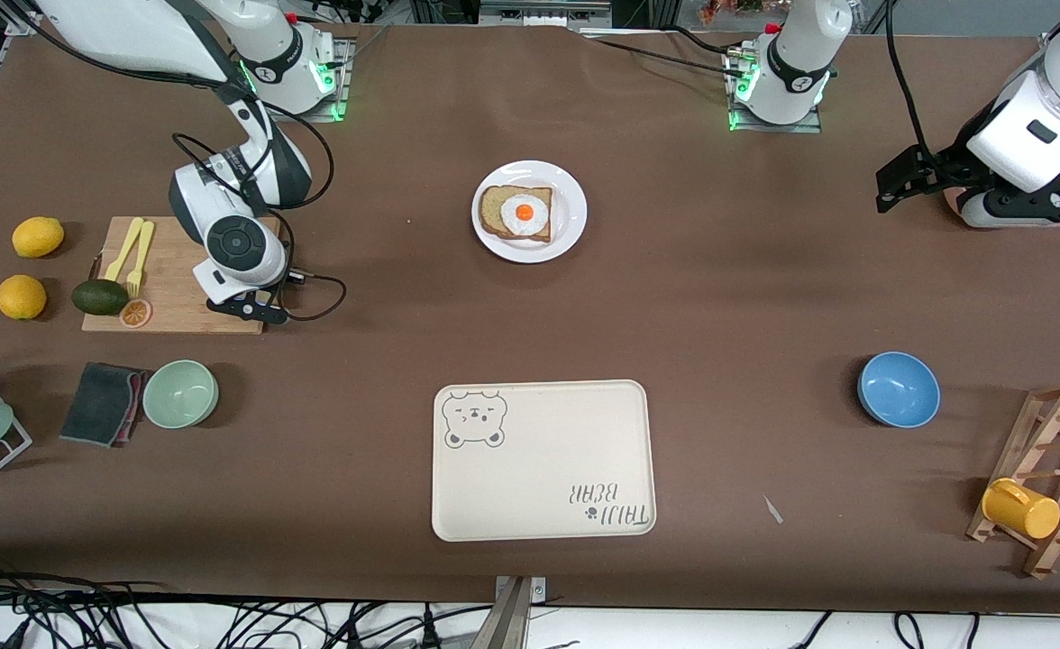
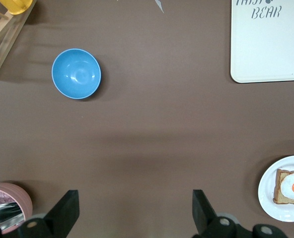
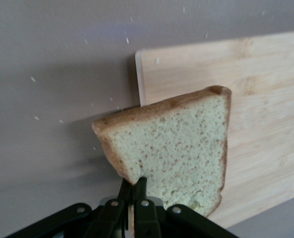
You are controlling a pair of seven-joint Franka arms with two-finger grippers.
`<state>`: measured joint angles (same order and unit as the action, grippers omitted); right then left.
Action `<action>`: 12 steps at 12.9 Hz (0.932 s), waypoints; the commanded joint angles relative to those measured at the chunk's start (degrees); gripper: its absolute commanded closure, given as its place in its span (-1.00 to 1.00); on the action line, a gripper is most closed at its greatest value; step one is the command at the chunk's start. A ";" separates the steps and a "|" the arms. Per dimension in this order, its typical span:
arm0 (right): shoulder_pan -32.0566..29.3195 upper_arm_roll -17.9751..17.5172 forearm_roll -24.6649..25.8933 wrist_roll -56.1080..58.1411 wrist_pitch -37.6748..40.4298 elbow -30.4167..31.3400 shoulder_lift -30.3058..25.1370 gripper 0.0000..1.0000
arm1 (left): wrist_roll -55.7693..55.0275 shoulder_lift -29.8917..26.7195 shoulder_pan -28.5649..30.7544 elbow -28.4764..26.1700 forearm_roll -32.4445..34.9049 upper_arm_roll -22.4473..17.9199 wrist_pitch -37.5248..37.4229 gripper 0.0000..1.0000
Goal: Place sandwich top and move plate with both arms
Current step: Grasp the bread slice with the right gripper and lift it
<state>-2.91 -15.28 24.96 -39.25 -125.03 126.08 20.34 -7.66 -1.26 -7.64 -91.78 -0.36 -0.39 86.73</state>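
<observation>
My right gripper is going to release the sandwich top over the fried egg on the white plate's bread slice (image 1: 532, 210).
The sandwich top (image 3: 177, 153), a plain speckled slice with a brown crust, hangs tilted over the edge of the wooden cutting board (image 3: 266, 124). My right gripper (image 3: 133, 182) is shut on its crust corner. In the front view the right arm's wrist (image 1: 233, 248) covers the slice above the board (image 1: 178, 279). The white plate (image 1: 575, 212) lies mid-table toward the bases and carries a bread slice with a fried egg (image 1: 516, 214). My left gripper (image 2: 135, 208) is open and holds nothing. The left arm waits at its own end of the table (image 1: 890, 189).
A cream bear-print tray (image 1: 543, 460) lies nearer the camera than the plate. A blue bowl (image 1: 898, 389) and a wooden rack with a yellow mug (image 1: 1021, 507) are at the left arm's end. A green bowl (image 1: 180, 394), cloth, avocado (image 1: 99, 297), yellow forks and two lemons surround the board.
</observation>
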 commanded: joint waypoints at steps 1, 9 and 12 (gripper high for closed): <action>-0.60 -2.55 0.88 1.02 4.17 -3.90 -1.09 1.00 | -1.82 -0.06 0.00 0.90 0.62 2.41 -0.51 -1.00; 1.75 -18.20 -6.93 -8.45 12.36 -14.70 -1.28 1.00 | -3.15 0.21 0.35 1.69 1.15 1.97 -0.60 -1.00; 9.14 -18.82 -7.73 -13.80 14.90 -19.36 0.83 1.00 | -3.15 0.21 0.26 1.78 1.24 1.97 -0.60 -1.00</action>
<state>3.24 -33.63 17.99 -49.50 -112.56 110.87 18.74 -10.32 -1.27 -7.45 -91.21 -0.35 1.41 86.73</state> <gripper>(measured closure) 0.947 0.000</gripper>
